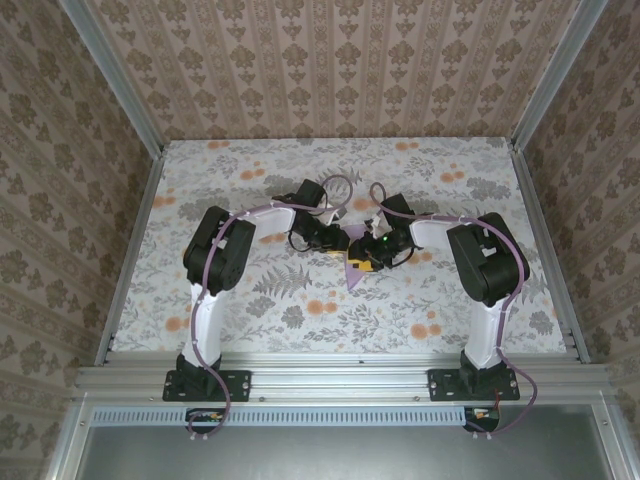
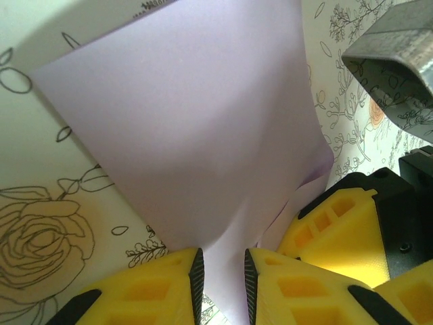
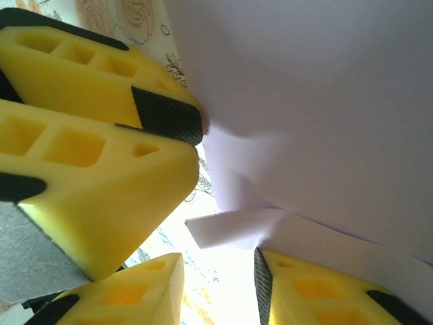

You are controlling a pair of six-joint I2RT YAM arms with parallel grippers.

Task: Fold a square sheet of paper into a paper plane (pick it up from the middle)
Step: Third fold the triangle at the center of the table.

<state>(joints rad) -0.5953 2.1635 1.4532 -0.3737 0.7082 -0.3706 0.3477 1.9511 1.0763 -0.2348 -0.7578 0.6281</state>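
The loose tip of the folded flap sticks out beyond the left gripper's fingers, so next the right gripper pinches the flap's edge (image 3: 254,242) and holds it still while the left gripper comes to the flap's tip.
The pale lilac sheet of paper (image 1: 354,270) sits at the middle of the table as a creased wedge with its point toward the arms. My left gripper (image 1: 335,243) meets it from the left and my right gripper (image 1: 372,255) from the right. In the left wrist view the paper (image 2: 203,115) runs down through the narrow gap of the left gripper (image 2: 224,261); tablecloth shows beside the left pad. In the right wrist view the paper (image 3: 318,88) lies over the right finger, and a folded flap (image 3: 230,230) juts above the partly open right gripper (image 3: 218,267).
The floral tabletop (image 1: 300,170) is ringed by aluminium rails and patterned walls. The two grippers nearly touch: the left one's yellow fingers (image 3: 101,156) crowd the right wrist view, and the right one's fingers (image 2: 338,230) sit beside the paper in the left wrist view.
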